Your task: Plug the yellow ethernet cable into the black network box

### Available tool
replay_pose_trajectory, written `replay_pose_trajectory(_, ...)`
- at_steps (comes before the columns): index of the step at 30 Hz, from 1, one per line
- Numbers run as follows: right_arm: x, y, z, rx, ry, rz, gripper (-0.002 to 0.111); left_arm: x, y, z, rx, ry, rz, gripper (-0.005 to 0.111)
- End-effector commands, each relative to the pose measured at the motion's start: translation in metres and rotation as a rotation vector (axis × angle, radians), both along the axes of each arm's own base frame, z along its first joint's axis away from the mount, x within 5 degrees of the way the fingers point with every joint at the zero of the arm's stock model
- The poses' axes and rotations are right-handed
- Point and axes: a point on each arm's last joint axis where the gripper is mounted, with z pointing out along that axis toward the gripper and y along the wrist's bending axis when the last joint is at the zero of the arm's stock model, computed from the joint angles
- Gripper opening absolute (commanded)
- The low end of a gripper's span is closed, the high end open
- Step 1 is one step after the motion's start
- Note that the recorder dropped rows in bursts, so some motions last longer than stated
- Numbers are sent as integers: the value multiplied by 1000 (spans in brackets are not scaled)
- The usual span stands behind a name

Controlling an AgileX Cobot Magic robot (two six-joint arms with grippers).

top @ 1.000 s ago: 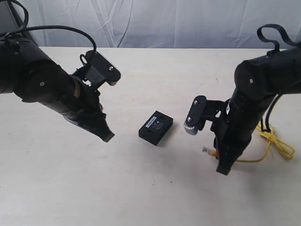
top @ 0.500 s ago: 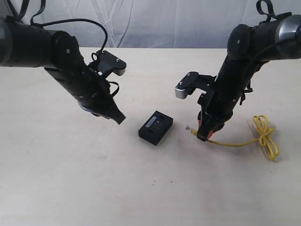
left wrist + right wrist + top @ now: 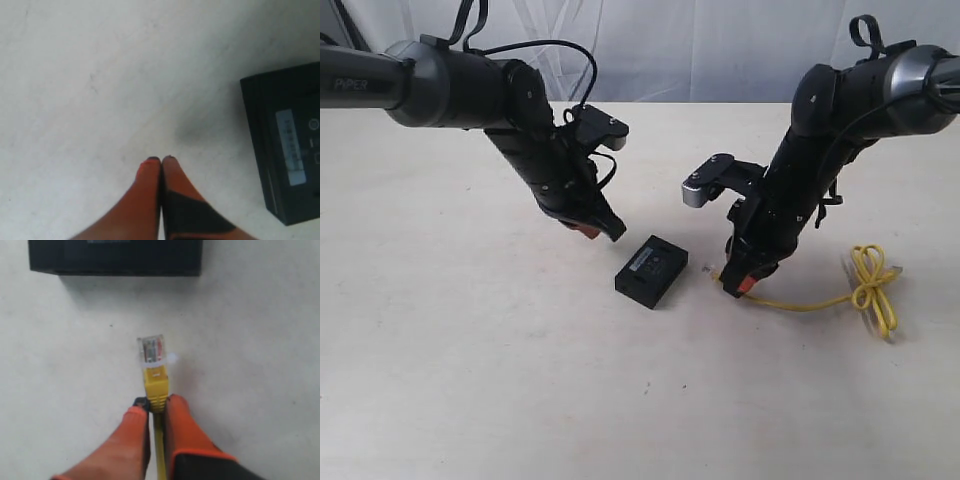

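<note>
My right gripper will open, rise clear and grip the cable squarely behind that plug [image 3: 157, 388], because the yellow ethernet cable's clear plug slants in its fingers.
The black network box [image 3: 652, 271] lies flat near the table's middle, its white label strip up; it also shows in the left wrist view [image 3: 287, 155] and the right wrist view [image 3: 115, 257]. My right gripper [image 3: 738, 284] is shut on the yellow ethernet cable [image 3: 810, 303] just behind its clear plug [image 3: 151, 350], which points at the box's side with a gap between them. The cable trails right to a knotted loop [image 3: 870, 285]. My left gripper [image 3: 603, 231] hovers just up-left of the box, shut and empty, its orange fingertips [image 3: 150, 172] pressed together.
A pale cloth backdrop [image 3: 700, 50] hangs behind the light table [image 3: 470, 380]. The left arm's black cable [image 3: 555, 50] arcs above its wrist. The cable's far plug [image 3: 888, 333] lies at the right near the loop.
Both arms have moved in toward the box. The left gripper came right and up to the box's upper-left corner. The right gripper carried the plug leftward, dragging the cable and loop along.
</note>
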Motion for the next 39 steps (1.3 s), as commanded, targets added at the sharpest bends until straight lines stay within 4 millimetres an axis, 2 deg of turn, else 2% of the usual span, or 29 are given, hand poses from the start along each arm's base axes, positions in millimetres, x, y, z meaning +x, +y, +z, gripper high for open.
replay_pose_trajectory(1, 0, 4, 3, 7, 9, 6, -1, 7, -2, -3, -15, 10, 4, 0)
replay_pose_trajectory(5, 4, 15, 6, -43, -20, -131, -1, 9, -2, -14, -2, 30, 0, 0)
replay_pose_trajectory(11, -5, 26, 5, -121, -39, -28, -1, 10, -2, -17, -1, 26, -2, 0)
replay_pose_trajectory(18, -6, 32, 4, -119, -64, -12, -1, 9, -3, -17, -10, 39, 4, 0)
replay_pose_trajectory(26, -4, 33, -17, -137, -36, -14, -1, 9, -3, -17, -14, 40, 6, 0)
replay_pose_trajectory(31, -4, 32, -18, -149, -29, -4, 0, 9, -3, -17, -14, 40, 6, 0)
replay_pose_trajectory(33, -6, 30, -18, -162, -16, 8, 8, 9, -3, -17, -14, 40, 6, 0)
replay_pose_trajectory(38, -5, 31, -10, -149, -36, 3, 47, 9, -3, -17, -14, 40, 6, 0)
replay_pose_trajectory(39, -5, 31, -6, -143, -44, 1, 52, 9, -3, -17, -11, 41, 4, 0)
